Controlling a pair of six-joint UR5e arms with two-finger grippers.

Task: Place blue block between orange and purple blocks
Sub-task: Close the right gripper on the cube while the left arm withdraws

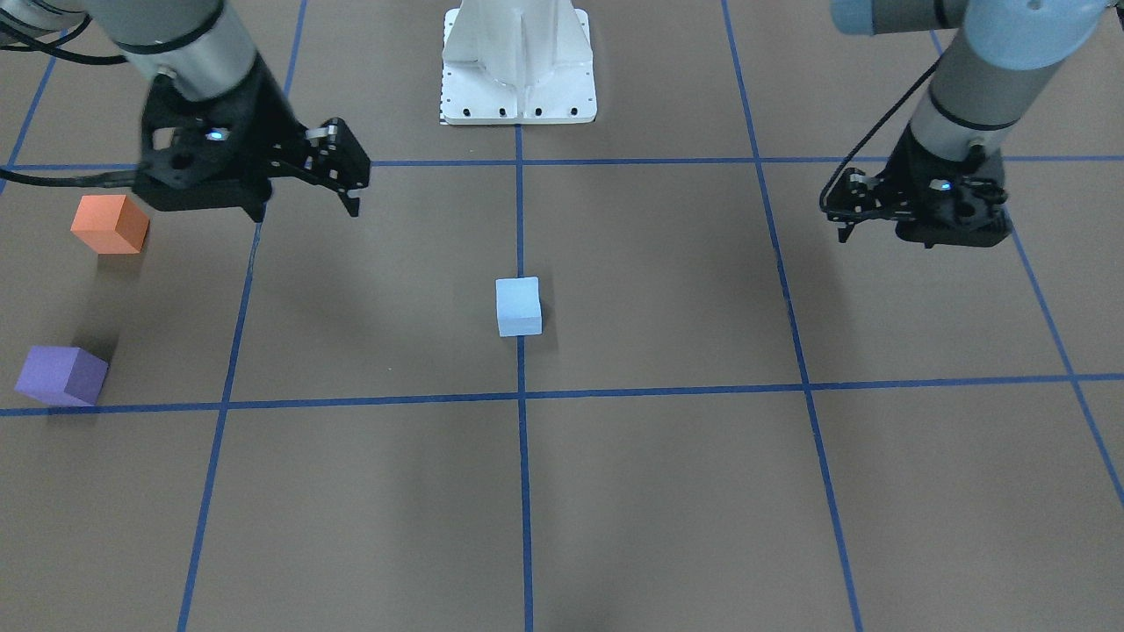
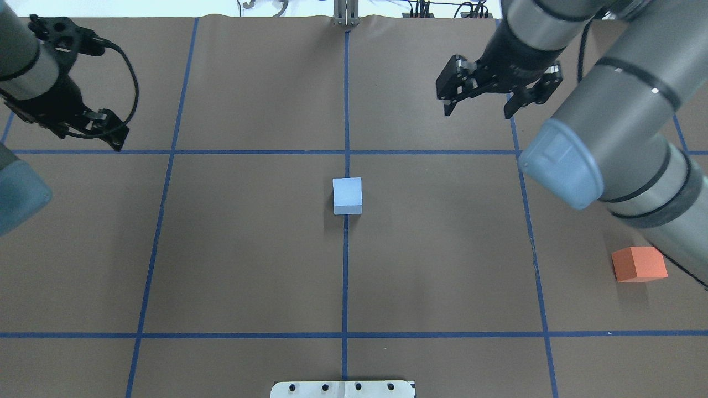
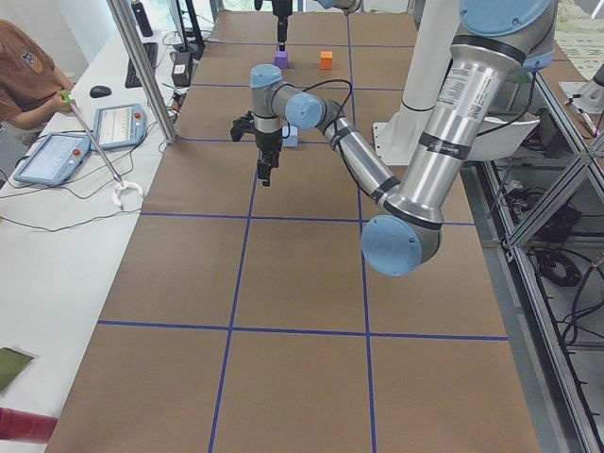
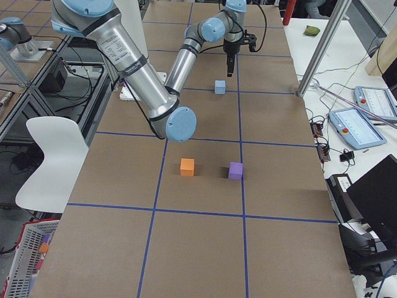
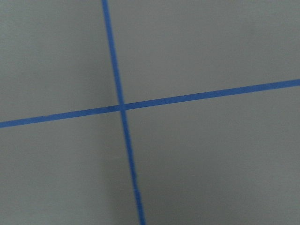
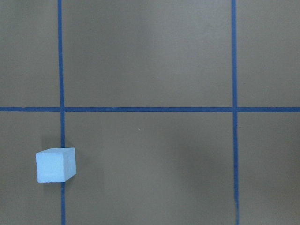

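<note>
My right gripper will close on the two opposite sides (image 1: 518,305) (image 6: 55,165) of the light blue block, with its fingers on either side of the centre tape line.
The light blue block (image 1: 518,306) sits on the brown table's centre line; it also shows in the overhead view (image 2: 347,195) and low left in the right wrist view (image 6: 55,164). The orange block (image 1: 110,224) and the purple block (image 1: 61,375) stand apart on the robot's right side, with a gap between them. In the overhead view the orange block (image 2: 639,264) shows and the purple one is hidden by the right arm. My right gripper (image 2: 478,113) is open and empty, hovering beyond and to the right of the blue block. My left gripper (image 2: 117,145) is open and empty, far to the left.
Blue tape lines (image 2: 345,276) divide the brown table into squares. The robot's white base plate (image 1: 518,96) sits at the near edge. The right arm's bulky elbow (image 2: 608,160) hangs over the table's right side, above the orange block's area.
</note>
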